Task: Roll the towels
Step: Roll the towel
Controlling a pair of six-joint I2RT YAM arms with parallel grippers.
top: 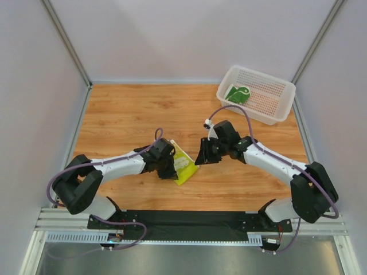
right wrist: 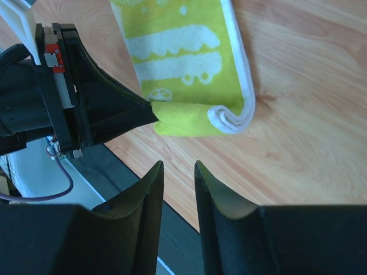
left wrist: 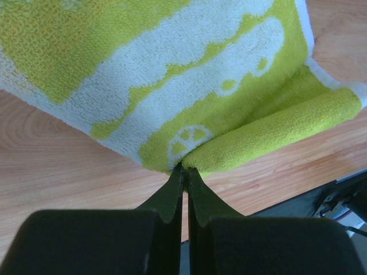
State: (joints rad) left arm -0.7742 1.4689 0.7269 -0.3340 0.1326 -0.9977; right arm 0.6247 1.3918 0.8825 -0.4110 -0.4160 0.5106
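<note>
The roll's white-edged end is loose beyond my left gripper's pinch, so my right gripper needs to hold that end before my left gripper takes hold again of the roll point(right wrist: 179, 119).
The lime-green towel with white patterns point(top: 184, 163) lies on the wooden table, its near end partly rolled point(right wrist: 195, 119). My left gripper point(top: 172, 167) is shut on the end of that roll; in the left wrist view the fingertips point(left wrist: 184, 167) pinch the lime edge of the towel point(left wrist: 172, 74). My right gripper point(top: 200, 157) hovers just right of the towel, its jaws a little apart and empty point(right wrist: 178, 167), short of the roll. The dark green towel with white drawings point(top: 237, 93) lies in the basket at the back right.
The white perforated basket point(top: 275, 109) stands at the table's far right corner. The left gripper's black body point(right wrist: 109, 109) is close beside the right fingers. A black base rail point(top: 189, 220) runs along the near edge. White walls enclose three sides.
</note>
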